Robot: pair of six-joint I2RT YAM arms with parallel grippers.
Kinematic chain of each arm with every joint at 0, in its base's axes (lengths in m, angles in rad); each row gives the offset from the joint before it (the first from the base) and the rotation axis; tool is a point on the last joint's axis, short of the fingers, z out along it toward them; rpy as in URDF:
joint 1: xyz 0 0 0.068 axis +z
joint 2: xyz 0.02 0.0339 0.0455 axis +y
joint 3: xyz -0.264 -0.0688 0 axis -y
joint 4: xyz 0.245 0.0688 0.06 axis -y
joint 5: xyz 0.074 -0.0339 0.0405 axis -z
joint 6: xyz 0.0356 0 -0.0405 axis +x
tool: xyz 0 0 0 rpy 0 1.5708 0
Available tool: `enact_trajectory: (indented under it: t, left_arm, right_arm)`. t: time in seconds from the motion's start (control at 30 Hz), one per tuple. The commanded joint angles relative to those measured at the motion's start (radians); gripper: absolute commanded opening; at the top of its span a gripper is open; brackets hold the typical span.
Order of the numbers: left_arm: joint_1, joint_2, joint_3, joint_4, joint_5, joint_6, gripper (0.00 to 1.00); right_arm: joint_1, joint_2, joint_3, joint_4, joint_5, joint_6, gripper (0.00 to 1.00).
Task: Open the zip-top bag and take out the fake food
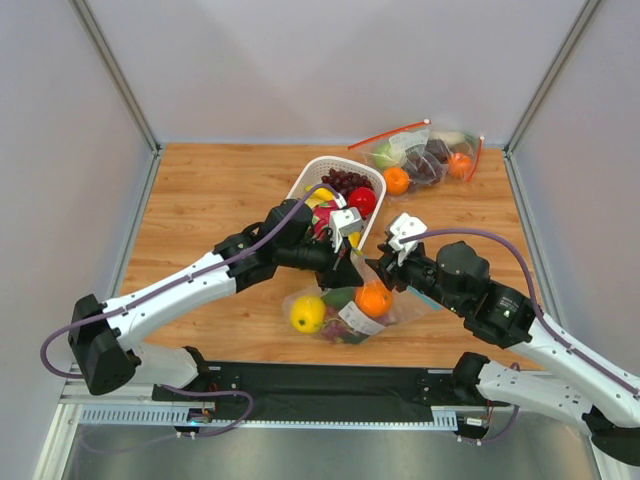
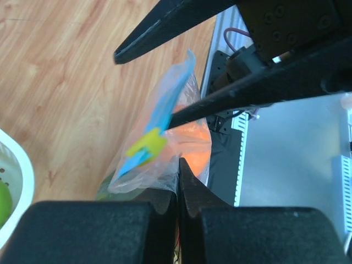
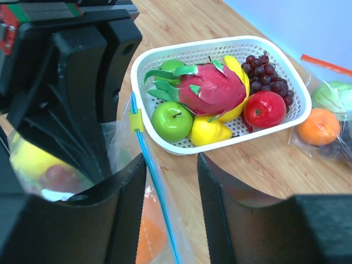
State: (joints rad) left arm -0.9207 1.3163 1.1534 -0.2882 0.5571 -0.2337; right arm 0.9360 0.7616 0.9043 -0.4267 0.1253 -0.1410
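My left gripper pinches thin plastic below the bag's zip; it should open, then take the zip's end (image 2: 125, 167) beside the yellow slider.
The zip-top bag (image 1: 355, 320) lies at the table's near middle, its teal zip strip (image 3: 159, 192) raised, with a yellow slider (image 3: 136, 121). Inside it I see a yellow lemon (image 1: 307, 313), an orange (image 1: 374, 299) and a dark green fruit (image 1: 338, 297). My left gripper (image 1: 347, 272) is shut on the bag's thin plastic edge just below the strip, as the left wrist view (image 2: 180, 164) shows. My right gripper (image 1: 385, 272) is open, and in its own view (image 3: 171, 159) the zip strip runs between its fingers, close to the left one.
A white basket (image 3: 231, 138) behind the bag holds a pink dragon fruit, grapes, a green apple, a yellow fruit and a red apple. A second clear bag with a red-orange zip (image 1: 425, 155) lies at the back right. The table's near edge is just below the bag.
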Motion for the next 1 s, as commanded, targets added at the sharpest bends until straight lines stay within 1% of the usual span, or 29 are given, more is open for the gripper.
enact_trajectory:
  t: [0.0,0.13,0.17,0.2,0.27,0.33,0.37,0.4,0.43,0.63,0.67,0.7,0.73,0.77,0.83,0.93,0.97]
  left_arm:
    - [-0.001,-0.057,0.011,0.026,0.099,-0.009,0.00]
    - [-0.001,-0.065,0.002,0.006,0.119,0.030,0.00]
    - [-0.001,-0.065,0.000,0.000,0.118,0.036,0.00]
    - [-0.003,-0.065,0.002,-0.006,0.116,0.043,0.00]
    - [-0.001,-0.066,0.002,-0.028,0.113,0.066,0.00]
    - [0.000,-0.069,-0.004,-0.042,0.113,0.079,0.00]
    - [0.000,-0.074,-0.009,-0.048,0.112,0.092,0.00]
    - [0.000,-0.078,-0.014,-0.054,0.110,0.096,0.00]
    - [0.000,-0.087,-0.018,-0.057,0.109,0.100,0.00]
    - [0.008,-0.143,-0.080,-0.063,0.046,0.122,0.00]
    - [0.013,-0.150,-0.092,-0.060,0.037,0.123,0.02]
    - [0.017,-0.158,-0.115,-0.045,0.037,0.120,0.07]
    - [0.020,-0.170,-0.126,-0.034,0.041,0.114,0.22]
    - [0.028,-0.178,-0.138,-0.020,0.049,0.108,0.36]
    - [0.029,-0.189,-0.164,0.026,0.066,0.093,0.58]
    - [0.034,-0.186,-0.188,0.113,0.105,0.063,0.72]
    - [0.033,-0.183,-0.192,0.135,0.122,0.045,0.73]
  right_arm:
    - [0.007,0.010,-0.007,0.078,0.033,-0.046,0.42]
    - [0.006,0.024,-0.005,0.082,-0.068,-0.052,0.39]
    - [0.007,0.030,0.007,0.077,-0.105,-0.052,0.37]
    - [0.006,0.042,0.013,0.069,-0.110,-0.054,0.34]
    - [0.006,0.054,0.024,0.046,-0.197,-0.055,0.30]
    - [0.007,0.067,0.038,0.026,-0.239,-0.057,0.27]
    - [0.006,0.071,0.044,0.019,-0.262,-0.057,0.15]
    - [0.006,0.074,0.053,0.010,-0.263,-0.057,0.06]
    - [0.007,0.079,0.051,0.000,-0.262,-0.057,0.00]
    - [-0.003,0.041,0.032,0.000,-0.254,-0.055,0.00]
    - [-0.006,0.025,0.030,0.002,-0.272,-0.051,0.00]
    - [-0.012,0.018,0.027,0.006,-0.283,-0.046,0.00]
    - [-0.019,0.013,0.024,0.008,-0.292,-0.039,0.00]
    - [-0.028,0.008,0.022,0.009,-0.317,-0.034,0.00]
    - [-0.037,0.012,0.022,0.005,-0.338,-0.023,0.00]
    - [-0.042,0.022,0.018,0.006,-0.371,-0.014,0.00]
    - [-0.042,0.025,0.016,0.005,-0.383,-0.009,0.00]
